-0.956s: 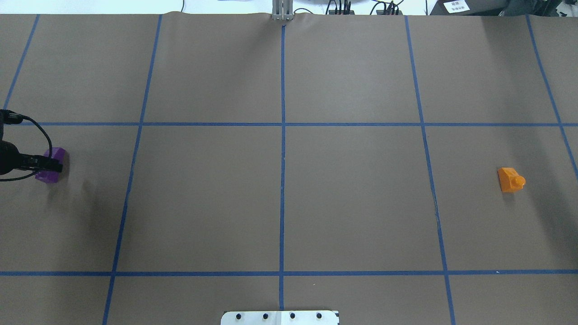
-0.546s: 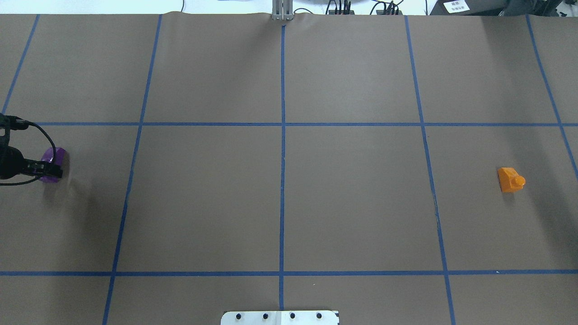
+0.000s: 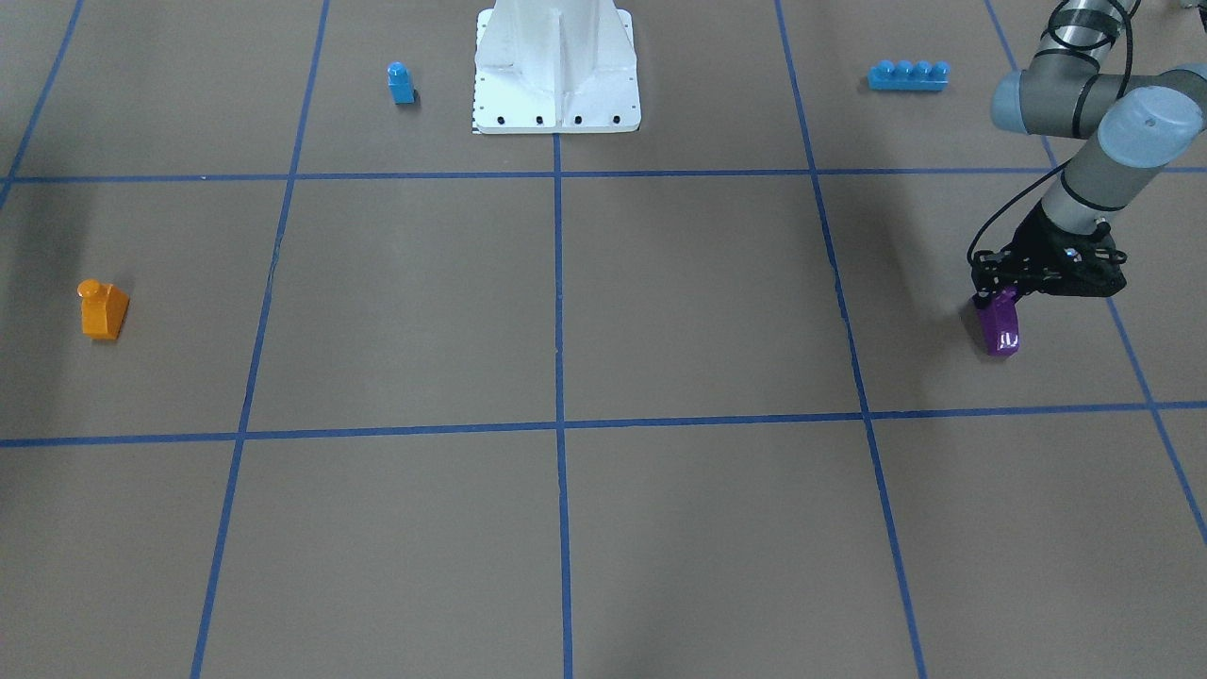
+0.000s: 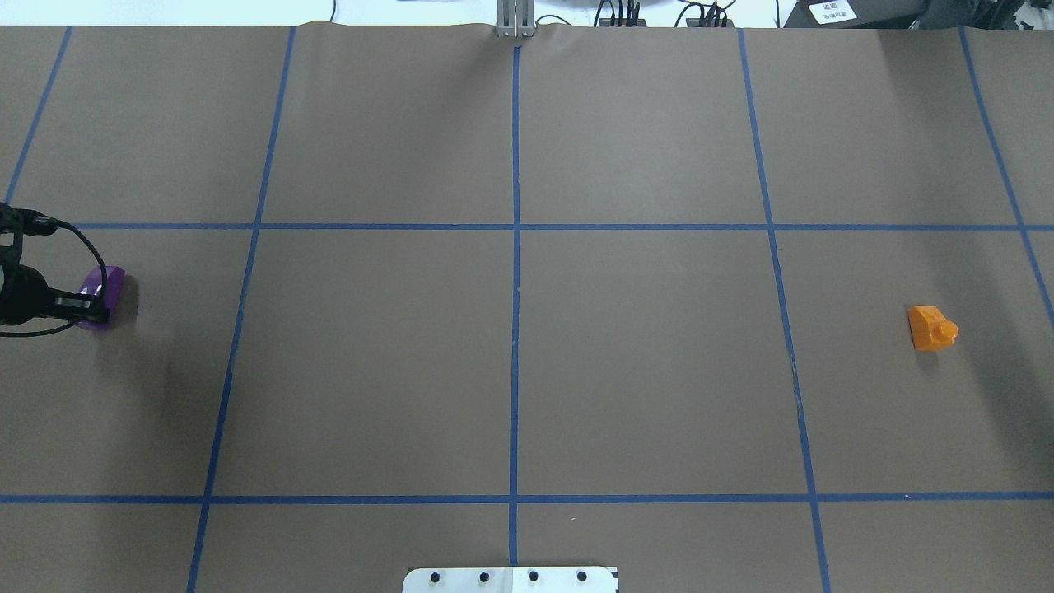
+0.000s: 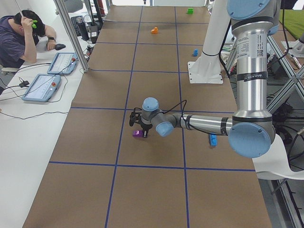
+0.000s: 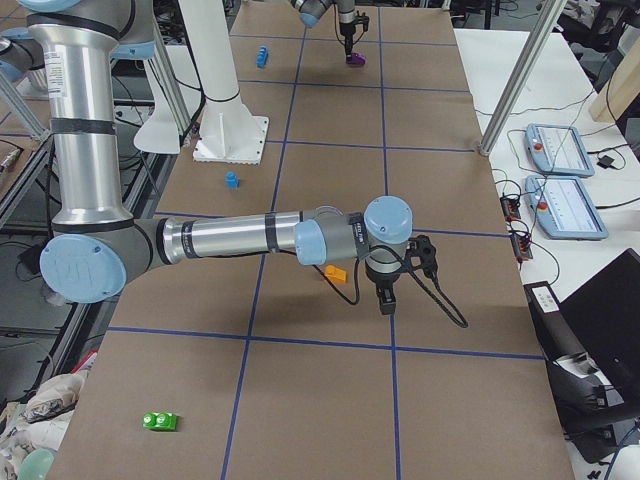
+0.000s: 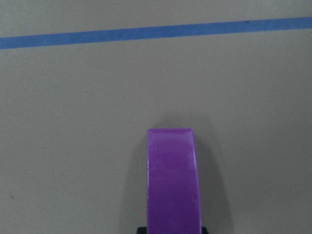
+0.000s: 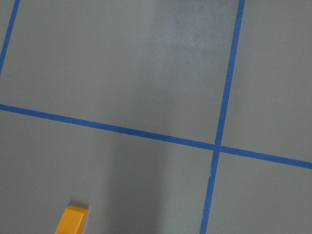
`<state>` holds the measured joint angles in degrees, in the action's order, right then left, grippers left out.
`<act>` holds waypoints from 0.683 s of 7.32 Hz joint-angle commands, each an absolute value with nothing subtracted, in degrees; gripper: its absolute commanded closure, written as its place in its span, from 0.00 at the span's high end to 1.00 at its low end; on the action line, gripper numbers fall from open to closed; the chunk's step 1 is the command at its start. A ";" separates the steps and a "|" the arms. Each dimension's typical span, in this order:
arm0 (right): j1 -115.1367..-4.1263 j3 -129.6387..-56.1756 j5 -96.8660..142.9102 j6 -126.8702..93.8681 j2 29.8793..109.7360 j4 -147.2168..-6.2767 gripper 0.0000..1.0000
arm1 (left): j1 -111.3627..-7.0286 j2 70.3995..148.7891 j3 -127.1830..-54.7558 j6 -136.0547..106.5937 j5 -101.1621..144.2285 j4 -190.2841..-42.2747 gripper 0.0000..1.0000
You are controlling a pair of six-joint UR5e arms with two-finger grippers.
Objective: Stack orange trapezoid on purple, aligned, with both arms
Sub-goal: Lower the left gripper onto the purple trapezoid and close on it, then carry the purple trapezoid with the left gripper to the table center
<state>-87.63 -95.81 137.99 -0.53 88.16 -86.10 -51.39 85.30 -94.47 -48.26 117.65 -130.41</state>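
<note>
Next, I set the purple brick, now just above or on the paper, down with my left gripper beside the middle blue-line crossing farther from the white pedestal (image 3: 557, 396).
The purple brick (image 3: 998, 326) is held at the table's left side, also in the overhead view (image 4: 105, 284) and filling the lower middle of the left wrist view (image 7: 170, 180). My left gripper (image 3: 996, 300) is shut on its upper part; the brick looks tilted, just above or on the paper. The orange trapezoid (image 4: 931, 327) lies on its side at the right in the overhead view, stud pointing right, and at the left in the front view (image 3: 102, 307). My right gripper (image 6: 386, 302) hangs just beside the orange trapezoid (image 6: 336, 271), and I cannot tell if it is open or shut. Only the brick's corner (image 8: 72, 220) shows in the right wrist view.
A white pedestal base (image 3: 556, 75) stands at the robot's side. A small blue single-stud brick (image 3: 401, 83) and a long blue four-stud brick (image 3: 907, 74) lie near it. A green brick (image 6: 160, 421) lies at the near right end. An operator (image 5: 21, 40) sits beside the table.
The left gripper has come down slightly and closed on the purple brick. The orange trapezoid has not moved.
</note>
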 commanded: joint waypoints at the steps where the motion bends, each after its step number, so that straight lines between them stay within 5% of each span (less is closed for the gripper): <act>1: -87.63 -95.89 137.99 -0.53 88.15 -86.13 1.00 | -51.94 90.58 -103.57 -48.25 118.83 -114.54 0.00; 5: -87.63 -95.54 138.43 -0.62 88.33 -86.22 1.00 | -44.95 115.70 -105.83 -48.16 117.95 -94.15 0.00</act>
<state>-87.65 -95.79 138.18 -0.58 88.23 -86.19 -48.91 108.31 -106.71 -48.18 118.27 -97.78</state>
